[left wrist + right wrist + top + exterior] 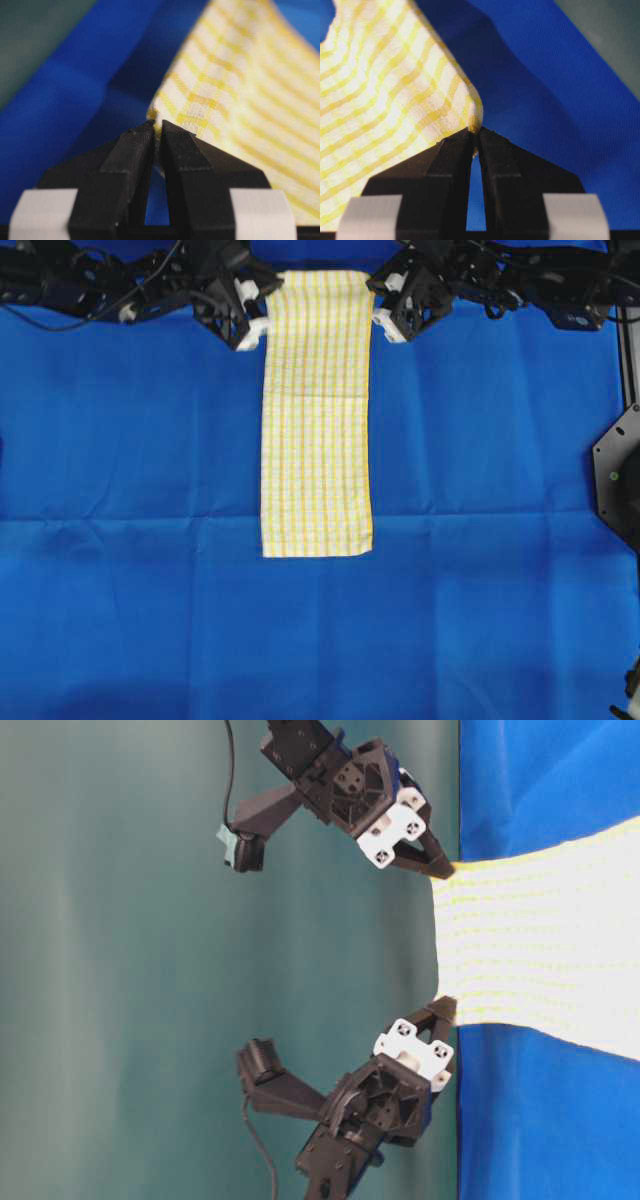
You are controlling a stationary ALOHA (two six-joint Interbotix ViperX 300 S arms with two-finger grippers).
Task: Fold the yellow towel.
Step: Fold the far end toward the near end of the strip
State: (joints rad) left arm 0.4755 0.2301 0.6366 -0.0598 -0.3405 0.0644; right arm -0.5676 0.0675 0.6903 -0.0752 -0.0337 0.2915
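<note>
The robot's right gripper will release the yellow towel's far corner over the towel's near-end corner on the black bracket's side (pixel 374 542).
The yellow towel (pixel 316 420) is a long narrow strip, white with yellow checks, lying lengthwise on the blue sheet. Its near end lies flat at the middle of the table. Its far end is lifted and held taut between both grippers. My left gripper (pixel 266 318) is shut on the far left corner, and the left wrist view shows the hem pinched at the gripper's (pixel 156 129) tips. My right gripper (pixel 375 312) is shut on the far right corner, with the towel (pixel 385 85) spreading left of that gripper (pixel 475 132). The table-level view shows the raised towel (pixel 540 950) edge off the surface.
The plain blue sheet (pixel 120 490) covers the whole table. A black metal bracket (pixel 620 475) stands at the right edge. Both arms stretch along the far edge, with their cables behind them. A grey-green backdrop (pixel 120 960) lies beyond the table.
</note>
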